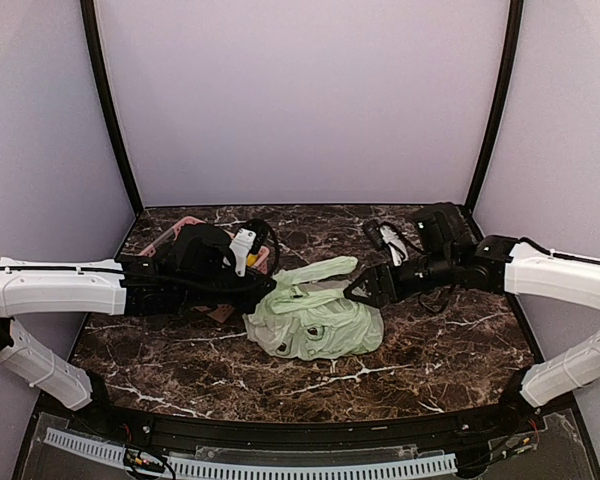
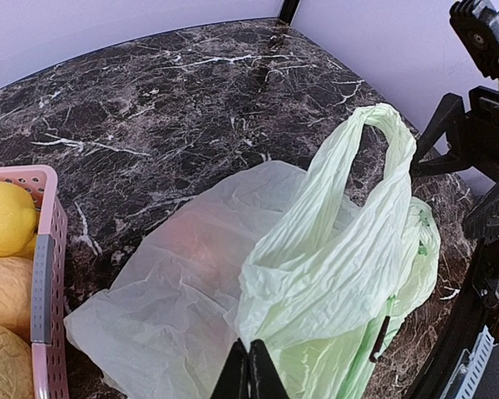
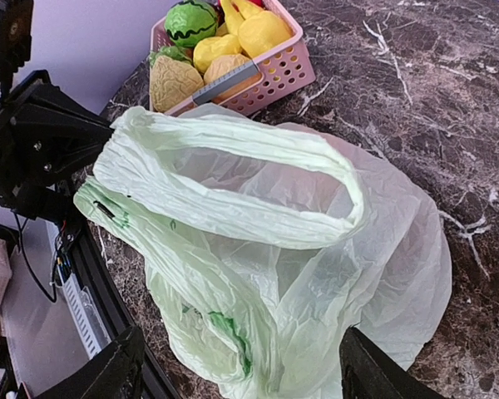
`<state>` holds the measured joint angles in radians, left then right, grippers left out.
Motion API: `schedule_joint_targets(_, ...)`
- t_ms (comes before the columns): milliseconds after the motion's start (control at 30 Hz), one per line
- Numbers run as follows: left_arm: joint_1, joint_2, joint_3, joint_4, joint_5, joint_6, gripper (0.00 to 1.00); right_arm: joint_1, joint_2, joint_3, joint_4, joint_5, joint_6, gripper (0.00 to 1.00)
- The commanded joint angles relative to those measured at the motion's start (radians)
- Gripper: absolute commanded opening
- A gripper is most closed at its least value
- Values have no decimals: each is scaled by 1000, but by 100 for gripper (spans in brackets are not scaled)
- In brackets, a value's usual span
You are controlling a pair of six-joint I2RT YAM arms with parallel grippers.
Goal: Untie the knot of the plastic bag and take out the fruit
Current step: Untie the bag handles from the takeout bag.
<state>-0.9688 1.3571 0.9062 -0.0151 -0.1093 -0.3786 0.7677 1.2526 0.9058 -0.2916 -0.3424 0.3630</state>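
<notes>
The plastic bag is crumpled under the loose handle loop, so my right gripper will pinch the bag's printed strip [image 3: 248, 353] and open the bag wide before taking fruit.
The pale green plastic bag [image 1: 315, 320] lies crumpled mid-table between both arms. One handle loop [image 3: 233, 179] stands up, loose and open; the knot is not in view. A faint orange-pink fruit [image 2: 191, 241] shows through the film; the rest inside is hidden. My left gripper [image 2: 249, 370] is at the bag's left edge [image 1: 261, 296], with the jaws pressed together where a fold of film runs into the tips. My right gripper [image 3: 245, 374] is open at the bag's right side [image 1: 352, 291], its fingers [image 3: 121, 370] spread wide with the bag below them.
A pink basket [image 3: 274, 71] with yellow, green and textured toy fruit sits at the back left, under my left arm [image 1: 185, 225]. The dark marble table [image 1: 430, 350] ends at a black rail along the near edge. Purple walls close in the back and sides.
</notes>
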Motion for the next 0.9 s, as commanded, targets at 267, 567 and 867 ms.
schedule_joint_targets(267,17,-3,41,4,-4,-7,1,36,82,23,118,14,38,24)
schedule_joint_targets(567,108,-20,253,28,-13,57,1,-101,-88,215,-18,159,38,0)
schedule_joint_targets(867,148,-98,133,193,-3,-4,1,-117,-256,101,27,221,82,0)
